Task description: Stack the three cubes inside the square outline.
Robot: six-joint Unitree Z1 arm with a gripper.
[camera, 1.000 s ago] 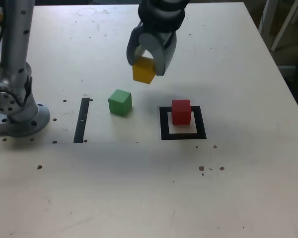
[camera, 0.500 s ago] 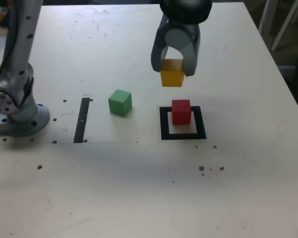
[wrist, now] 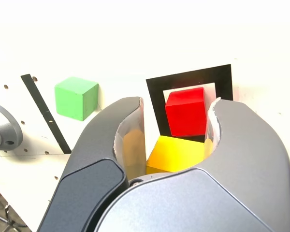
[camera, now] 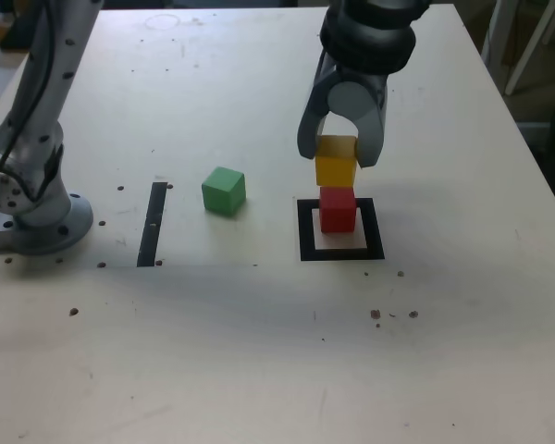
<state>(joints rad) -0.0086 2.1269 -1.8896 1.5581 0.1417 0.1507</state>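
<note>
My gripper should release the yellow cube on top of the red cube (camera: 336,182) (wrist: 187,121).
The red cube (camera: 338,209) (wrist: 186,111) stands inside the square outline (camera: 304,233) (wrist: 188,77), toward its far side. My gripper (camera: 338,159) (wrist: 176,145) is shut on the yellow cube (camera: 335,163) (wrist: 176,153) and holds it directly above the red one, with its underside still clearly higher than the red top. The green cube (camera: 224,191) (wrist: 76,97) rests on the table (camera: 259,324) to the exterior view's left of the outline, well apart from the gripper.
A narrow black strip (camera: 153,224) (wrist: 44,112) lies left of the green cube in the exterior view. The arm's grey base (camera: 28,199) is bolted at that view's left edge. Small screw holes and dark specks dot the tabletop.
The gripper carried the yellow cube rightward in the exterior view and lowered it, from above the green cube's area to just over the red cube.
</note>
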